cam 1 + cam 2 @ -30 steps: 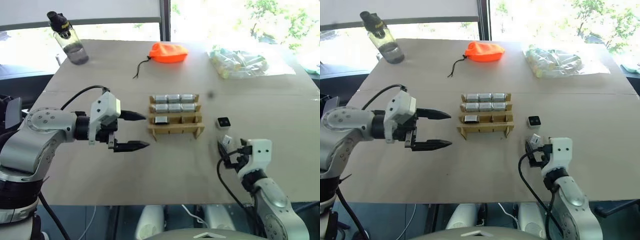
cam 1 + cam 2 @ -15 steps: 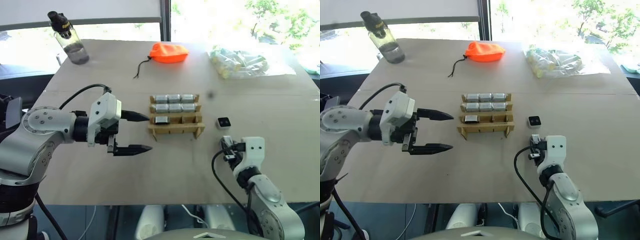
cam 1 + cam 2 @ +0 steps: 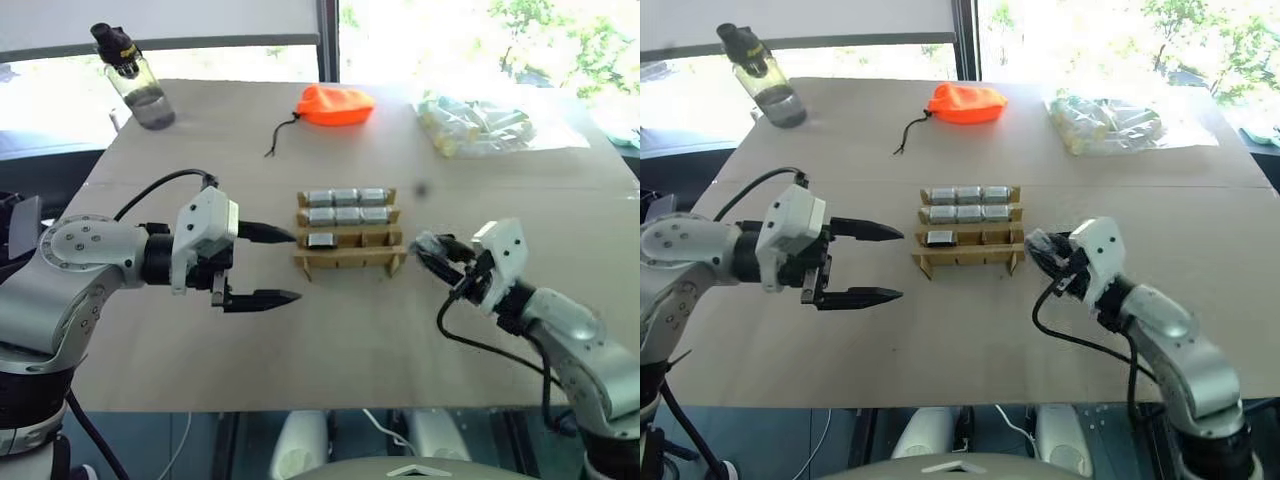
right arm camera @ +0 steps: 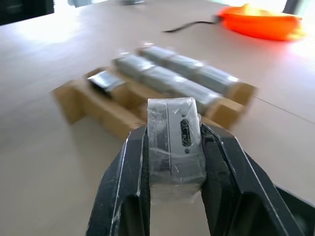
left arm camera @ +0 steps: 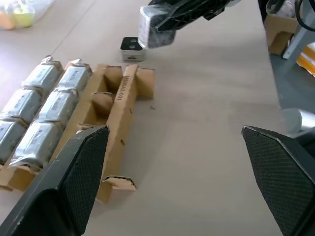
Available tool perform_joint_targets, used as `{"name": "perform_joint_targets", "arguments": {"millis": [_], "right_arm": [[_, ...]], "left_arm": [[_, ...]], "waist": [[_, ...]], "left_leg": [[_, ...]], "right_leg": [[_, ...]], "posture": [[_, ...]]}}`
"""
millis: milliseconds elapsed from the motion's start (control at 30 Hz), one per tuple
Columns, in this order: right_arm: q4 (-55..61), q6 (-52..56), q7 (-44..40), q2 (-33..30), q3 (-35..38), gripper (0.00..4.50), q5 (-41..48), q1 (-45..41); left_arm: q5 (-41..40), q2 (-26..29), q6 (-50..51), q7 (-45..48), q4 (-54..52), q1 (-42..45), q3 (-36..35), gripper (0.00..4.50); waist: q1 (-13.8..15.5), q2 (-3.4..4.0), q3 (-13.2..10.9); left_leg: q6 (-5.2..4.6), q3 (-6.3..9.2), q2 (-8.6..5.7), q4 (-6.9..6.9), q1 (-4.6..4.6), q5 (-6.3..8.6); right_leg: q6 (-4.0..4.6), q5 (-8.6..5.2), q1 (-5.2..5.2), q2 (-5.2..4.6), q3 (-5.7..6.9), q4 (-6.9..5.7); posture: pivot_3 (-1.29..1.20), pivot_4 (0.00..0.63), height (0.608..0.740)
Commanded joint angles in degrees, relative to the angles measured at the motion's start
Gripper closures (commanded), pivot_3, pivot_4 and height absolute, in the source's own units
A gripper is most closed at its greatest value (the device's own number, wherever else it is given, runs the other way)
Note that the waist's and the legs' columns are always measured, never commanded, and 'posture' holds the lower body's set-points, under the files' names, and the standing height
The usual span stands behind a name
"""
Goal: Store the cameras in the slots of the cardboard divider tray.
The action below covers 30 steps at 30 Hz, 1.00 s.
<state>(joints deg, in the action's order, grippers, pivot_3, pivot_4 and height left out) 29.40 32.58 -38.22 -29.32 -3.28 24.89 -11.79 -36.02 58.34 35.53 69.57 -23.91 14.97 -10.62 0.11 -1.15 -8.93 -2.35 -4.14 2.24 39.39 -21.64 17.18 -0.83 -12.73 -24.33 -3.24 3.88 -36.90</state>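
My right gripper needs to let go of the wrapped silver-grey camera in the middle slot of the tray's near row (image 3: 351, 239) (image 4: 135, 101).
The cardboard divider tray (image 3: 350, 261) sits mid-table. Its two far rows hold three wrapped cameras (image 3: 347, 206) each, and one camera (image 3: 322, 239) fills the left slot of the near row. My right gripper (image 3: 432, 250) hangs just off the tray's right end, shut on a wrapped silver-grey camera (image 4: 174, 142). Another camera (image 5: 132, 48) with a black lens face lies on the table beyond the tray's right end. My left gripper (image 3: 288, 267) is open and empty to the left of the tray, fingers pointing at it.
A water bottle (image 3: 135, 85) stands at the far left corner. An orange pouch (image 3: 337, 104) with a black cord (image 3: 280, 135) lies at the far middle. A clear plastic bag of pale items (image 3: 480, 125) lies far right.
My right gripper shut on the camera by the table's near right, lifted it and swung it up and left to the tray's right end. The left arm stayed put.
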Motion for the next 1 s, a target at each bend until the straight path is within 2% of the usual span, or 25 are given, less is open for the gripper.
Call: {"name": "perform_joint_targets", "arguments": {"millis": [33,300,433,700,1000], "right_arm": [[-7.9,-6.6,-8.7,-0.3,-3.1,3.69,-0.6,-7.5],[-42.8,-29.3,-33.1,2.6,-15.0,3.69,-11.0,-33.6],[-56.2,-37.0,-40.5,7.3,-17.8,3.69,-13.8,-41.1],[-78.2,-46.8,-43.6,14.6,-16.3,3.69,-18.0,-51.1],[-89.7,-47.2,-43.2,16.5,-14.1,3.69,-21.1,-55.6]], "left_arm": [[-0.5,-0.3,-0.7,-1.3,-0.9,-1.1,-1.9,0.00],[-2.7,0.5,1.1,-4.2,-5.3,-7.3,-8.3,0.00],[-3.5,0.6,1.8,-5.9,-7.2,-10.3,-11.7,0.00],[-3.2,0.9,2.2,-7.0,-9.3,-14.9,-16.4,0.00],[-3.0,0.4,1.8,-8.2,-10.3,-17.2,-18.1,0.00]], "waist": [[-0.3,0.00,0.0],[-0.8,-0.04,0.0],[-0.8,-0.03,-0.1],[-0.9,0.01,-0.1],[-1.0,0.08,-0.1]], "left_leg": [[0.00,-0.01,0.00,0.00,-0.03,0.00],[-0.01,-0.12,0.02,-0.01,-0.28,0.01],[0.00,-0.04,0.04,-0.08,-0.31,0.01],[0.02,-0.07,-0.03,-0.04,-0.31,0.00],[0.06,-0.03,0.00,-0.07,-0.31,-0.02]], "right_leg": [[0.00,0.00,-0.03,0.01,-0.01,0.00],[-0.01,0.03,-0.29,-0.21,-0.06,0.00],[0.00,0.03,-0.31,-0.25,0.00,0.00],[0.00,0.04,-0.31,-0.42,0.06,-0.07],[0.01,0.04,-0.31,-0.46,0.05,-0.11]], "posture": [[0.00,0.150,0.726],[0.00,0.150,0.726],[0.00,0.150,0.726],[0.00,0.150,0.726],[0.00,0.150,0.726]]}}
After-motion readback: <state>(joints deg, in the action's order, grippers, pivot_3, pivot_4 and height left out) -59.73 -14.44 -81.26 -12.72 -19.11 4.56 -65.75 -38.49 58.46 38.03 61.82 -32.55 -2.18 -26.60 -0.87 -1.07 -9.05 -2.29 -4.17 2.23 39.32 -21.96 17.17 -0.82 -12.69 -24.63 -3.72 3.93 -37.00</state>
